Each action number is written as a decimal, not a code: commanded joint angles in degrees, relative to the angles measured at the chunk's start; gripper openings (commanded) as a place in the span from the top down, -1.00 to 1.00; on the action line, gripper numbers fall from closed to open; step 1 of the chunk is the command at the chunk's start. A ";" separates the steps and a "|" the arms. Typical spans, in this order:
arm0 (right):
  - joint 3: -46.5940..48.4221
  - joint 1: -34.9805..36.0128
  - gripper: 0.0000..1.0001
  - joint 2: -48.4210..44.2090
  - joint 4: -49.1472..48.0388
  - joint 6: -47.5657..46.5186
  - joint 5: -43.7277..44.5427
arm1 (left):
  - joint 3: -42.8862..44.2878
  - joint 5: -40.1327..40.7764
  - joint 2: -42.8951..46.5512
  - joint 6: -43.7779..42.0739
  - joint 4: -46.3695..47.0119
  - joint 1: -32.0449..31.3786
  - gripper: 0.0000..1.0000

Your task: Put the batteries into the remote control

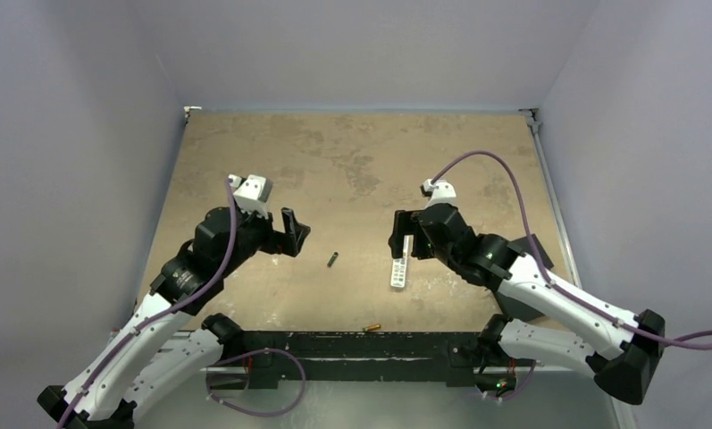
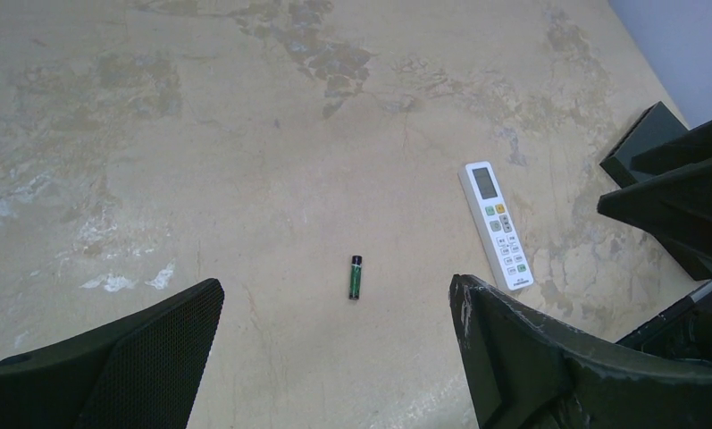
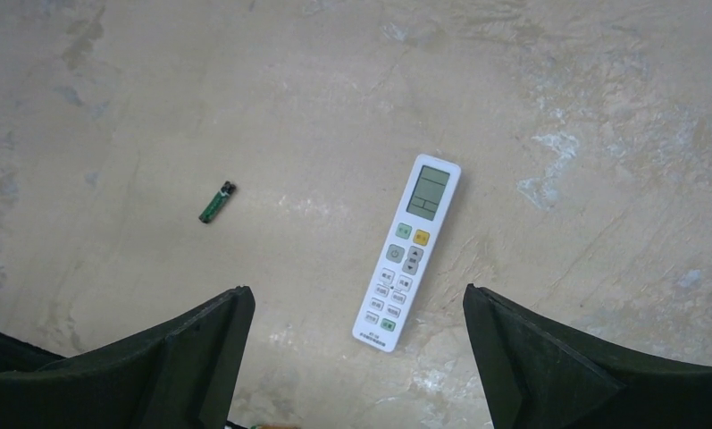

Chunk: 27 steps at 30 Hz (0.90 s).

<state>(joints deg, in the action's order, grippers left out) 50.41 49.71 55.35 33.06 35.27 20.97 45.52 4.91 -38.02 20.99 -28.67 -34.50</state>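
Note:
Next, my right gripper closes on the remote control's lower button end (image 1: 398, 276) (image 3: 384, 306), across the small buttons that are farthest from its screen.
The white remote control (image 1: 399, 271) lies face up, buttons showing, on the tan table just below my right gripper (image 1: 401, 234). In the right wrist view the remote control (image 3: 411, 253) sits between and ahead of the wide-open fingers of that gripper (image 3: 356, 295). A dark green-labelled battery (image 1: 333, 260) lies left of the remote, and the left wrist view shows the same battery (image 2: 356, 277) ahead of my left gripper (image 2: 336, 293), which is open and holds nothing. A gold battery (image 1: 372, 327) rests near the table's front edge. The remote's back is hidden.
A black mounting bar (image 1: 352, 344) runs along the near edge between the arm bases. Grey walls close in the table on three sides. Purple cables (image 1: 486, 156) loop off both arms. The right gripper's fingers (image 2: 674, 192) show at the right of the left wrist view.

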 commanded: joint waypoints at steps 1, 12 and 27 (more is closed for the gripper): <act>-1.34 -0.06 -0.98 3.81 -3.32 -0.69 -1.66 | 0.08 1.46 0.93 0.57 0.28 0.36 -0.98; -3.65 0.03 -0.92 11.43 -5.56 2.02 -0.82 | -0.08 3.02 1.98 1.04 -0.08 0.31 -0.98; -6.25 0.70 -0.89 18.62 -5.35 12.45 2.98 | 0.25 4.92 0.59 1.52 -0.75 0.31 -0.96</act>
<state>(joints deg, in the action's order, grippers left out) 44.62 49.87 72.84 28.42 42.89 21.10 45.50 8.75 -37.39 21.91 -29.54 -34.50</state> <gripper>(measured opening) 0.950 0.985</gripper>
